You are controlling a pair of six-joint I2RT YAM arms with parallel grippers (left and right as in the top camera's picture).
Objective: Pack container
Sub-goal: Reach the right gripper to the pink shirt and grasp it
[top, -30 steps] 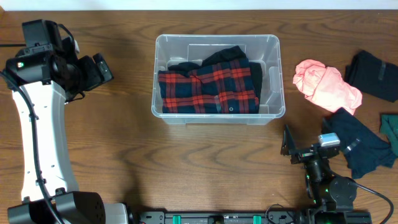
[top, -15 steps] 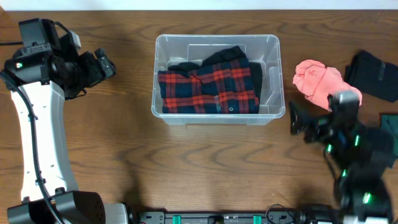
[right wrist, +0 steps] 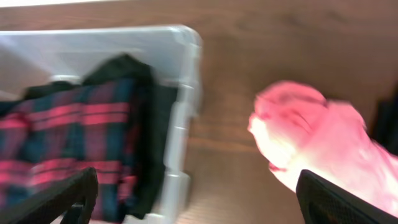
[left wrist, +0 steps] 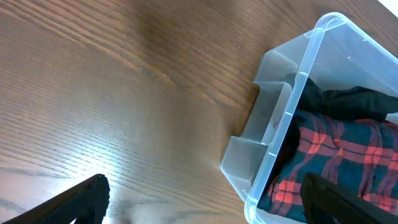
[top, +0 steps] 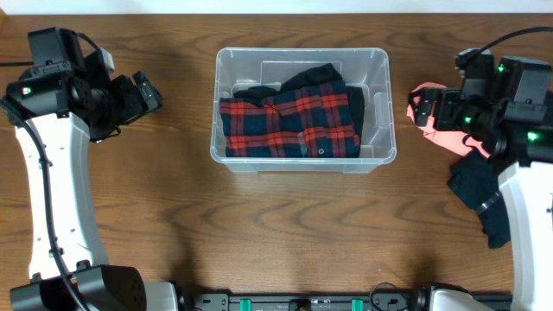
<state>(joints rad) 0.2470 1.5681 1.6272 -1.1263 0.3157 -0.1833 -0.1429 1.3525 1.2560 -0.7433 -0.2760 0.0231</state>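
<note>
My right gripper will grab the pink garment by its end (top: 473, 146) nearest the navy garment, away from the clear plastic container.
The clear plastic container (top: 377, 66) stands at the table's middle back, holding a red-and-navy plaid garment (top: 289, 121) over a black garment. It also shows in the left wrist view (left wrist: 292, 93) and the right wrist view (right wrist: 186, 74). My left gripper (top: 145, 91) is open and empty, left of the container above bare table. My right gripper (top: 423, 108) is open and empty, between the container and a pink garment (top: 454, 130), high above the pink garment's left edge (right wrist: 311, 143).
A navy garment (top: 484, 194) lies at the right under my right arm. The table's back edge runs along the top of the overhead view.
My right arm has swung up from the front right edge to the pink garment beside the container. My left gripper has shifted slightly to the right.
</note>
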